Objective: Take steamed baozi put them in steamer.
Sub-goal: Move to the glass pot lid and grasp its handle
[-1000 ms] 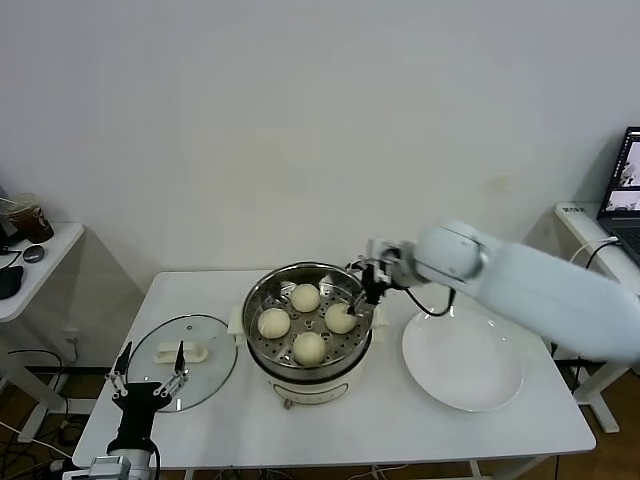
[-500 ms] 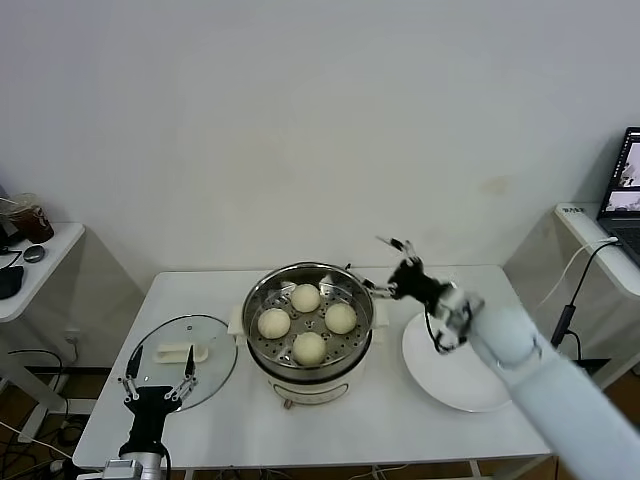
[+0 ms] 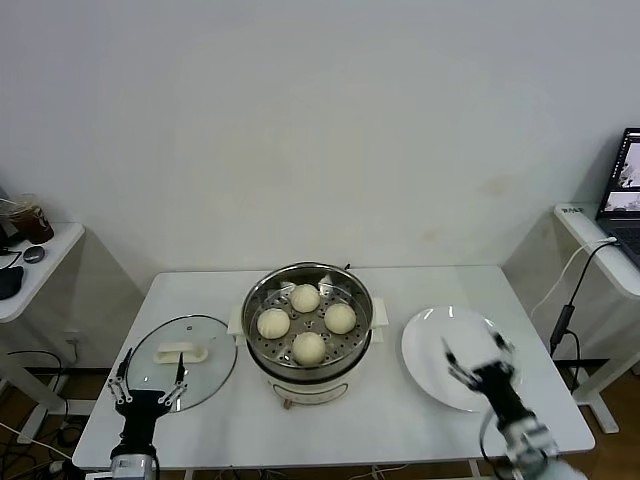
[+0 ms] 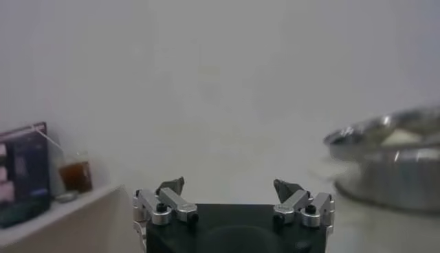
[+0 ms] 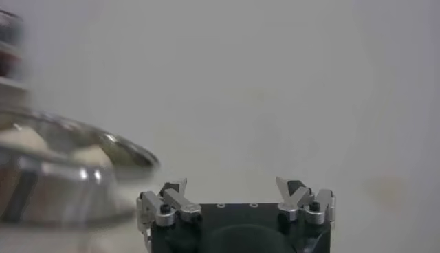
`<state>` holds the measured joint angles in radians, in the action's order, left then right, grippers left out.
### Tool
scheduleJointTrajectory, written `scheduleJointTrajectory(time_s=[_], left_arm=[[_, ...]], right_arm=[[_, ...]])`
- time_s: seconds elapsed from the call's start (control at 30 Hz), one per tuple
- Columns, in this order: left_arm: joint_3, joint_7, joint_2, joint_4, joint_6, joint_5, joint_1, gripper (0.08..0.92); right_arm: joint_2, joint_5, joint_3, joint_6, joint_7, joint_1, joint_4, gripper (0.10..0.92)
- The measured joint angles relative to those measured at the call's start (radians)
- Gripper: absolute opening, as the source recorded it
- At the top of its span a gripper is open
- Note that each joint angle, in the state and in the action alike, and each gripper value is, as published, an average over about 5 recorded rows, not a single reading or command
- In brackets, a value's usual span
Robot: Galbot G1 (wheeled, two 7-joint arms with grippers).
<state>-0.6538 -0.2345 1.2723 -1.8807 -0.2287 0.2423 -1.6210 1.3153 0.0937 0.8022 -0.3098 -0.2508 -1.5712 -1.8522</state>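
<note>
Next, I move my left gripper to the glass lid's white handle (image 3: 169, 353) and close it there, toward the end of the handle farther from the steamer.
Several cream-white baozi (image 3: 308, 347) sit on the perforated tray inside the shiny steel steamer (image 3: 258, 357), which stands at the table's middle on a white base. My right gripper (image 3: 479, 357) is open and empty, low at the front right, over the near edge of the white plate. My left gripper (image 3: 147, 378) is open and empty at the front left, by the glass lid's near edge. The steamer's rim shows in the left wrist view (image 4: 385, 165) and in the right wrist view (image 5: 62, 172). Both wrist views show spread, empty fingers.
A flat white plate (image 3: 440, 350) lies right of the steamer. A round glass lid (image 3: 205, 365) with a white handle lies to its left. A side table with a cup (image 3: 30, 218) stands far left; a laptop (image 3: 622, 180) stands far right.
My right arm has pulled back from the steamer's right rim, across the plate, down to the table's front right. The left gripper has barely shifted. The baozi have not moved.
</note>
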Motion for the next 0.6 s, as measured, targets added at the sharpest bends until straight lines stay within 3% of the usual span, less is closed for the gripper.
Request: scheduleJointTrajectory(time_s=[0.37,0.6], left_arm=[[-0.003,-0.046,-0.14,0.227,0.007,0.602,0.087,0.823],[0.022,-0.067,-0.197,0.36,-0.002,0.825,0.185,0.823]], right_arm=[[0.124,0.042,0.132,0.005,0.03,-0.093,-0.056,0.823],[0.173,0.047,0.154,0.005,0.036,-0.115,-0.078,0.823]])
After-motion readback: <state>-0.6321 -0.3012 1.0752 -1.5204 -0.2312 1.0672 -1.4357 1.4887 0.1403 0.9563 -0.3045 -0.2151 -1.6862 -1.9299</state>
